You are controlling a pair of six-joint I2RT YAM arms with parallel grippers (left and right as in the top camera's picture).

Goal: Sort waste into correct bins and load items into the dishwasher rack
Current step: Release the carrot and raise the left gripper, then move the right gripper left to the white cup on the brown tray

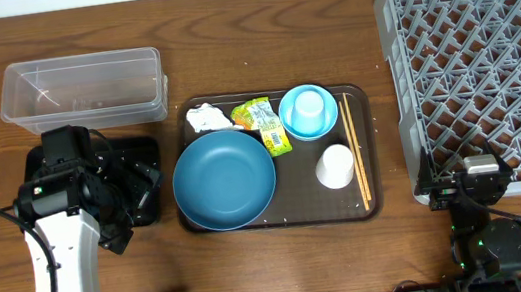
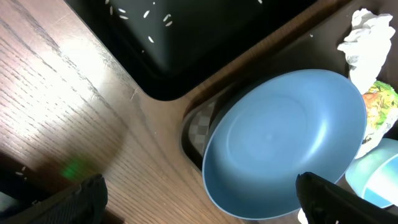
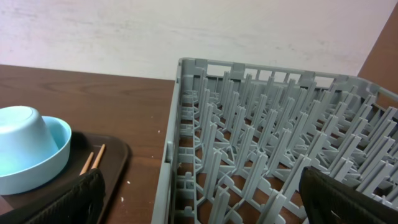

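My right gripper will go to the brown serving tray next and close on the sides of the whitish cup (image 1: pixel 336 164) next to the chopsticks.
The dark-blue plate (image 1: pixel 225 179) lies on the brown serving tray (image 1: pixel 374 207), with the crumpled tissue (image 1: pixel 209 120), the green-and-yellow wrapper (image 1: pixel 264 122), the light-blue bowl (image 1: pixel 293 126) holding an upturned light-blue cup (image 1: pixel 309 109), the whitish cup (image 1: pixel 335 166) and the chopsticks (image 1: pixel 355 154). My left gripper (image 1: pixel 144 181) is open and empty over the black tray (image 1: pixel 145 146). In the left wrist view the tip of its right jaw overlaps the plate's (image 2: pixel 286 143) rim, and a few rice grains (image 2: pixel 146 15) lie in the black tray (image 2: pixel 186 56). My right gripper (image 1: pixel 467 182) is open at the grey rack's (image 1: pixel 482 66) front left corner. No carrot shows.
The clear tub (image 1: pixel 82 89) stands behind the black tray at the back left. In the right wrist view the rack's (image 3: pixel 261 124) pegs fill the right side, and the bowl (image 3: pixel 56 155), chopsticks (image 3: pixel 92 160) and brown tray's edge (image 3: pixel 115 168) sit at the left.
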